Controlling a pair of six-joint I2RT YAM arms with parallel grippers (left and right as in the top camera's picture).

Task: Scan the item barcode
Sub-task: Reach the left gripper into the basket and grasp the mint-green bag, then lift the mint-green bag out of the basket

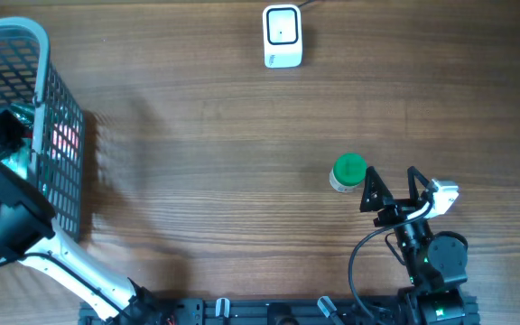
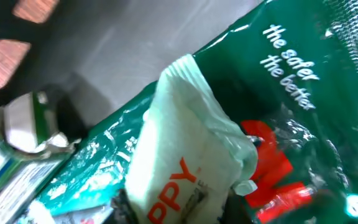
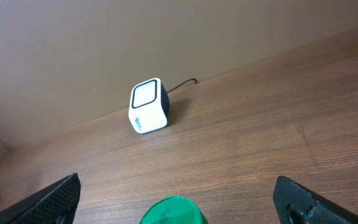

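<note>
The mint-green packet, still among packed goods in the basket, will go down on the bare table [image 1: 211,174] between the basket and the green-lidded container, where my left gripper will set it.
In the left wrist view my left gripper [image 2: 179,210] is down among packed goods, shut on a mint-green packet [image 2: 185,137] with orange letters. Dark fingers press on both its sides. Overhead, that gripper [image 1: 3,135] is inside the gray plastic basket [image 1: 60,135] at the far left. The white barcode scanner [image 1: 283,36] stands at the table's far edge, its window facing up, and the right wrist view shows the scanner [image 3: 148,106] too. My right gripper [image 1: 391,188] stands open at the near right, empty, with a green-lidded container [image 1: 348,171] just beyond its left finger.
Around the mint-green packet lie a large dark green bag [image 2: 303,81] with white writing, a red-printed wrapper [image 2: 272,168] and a small pack [image 2: 27,121]. The basket's tall mesh walls enclose the left gripper. The scanner's cable [image 3: 185,83] runs off behind it.
</note>
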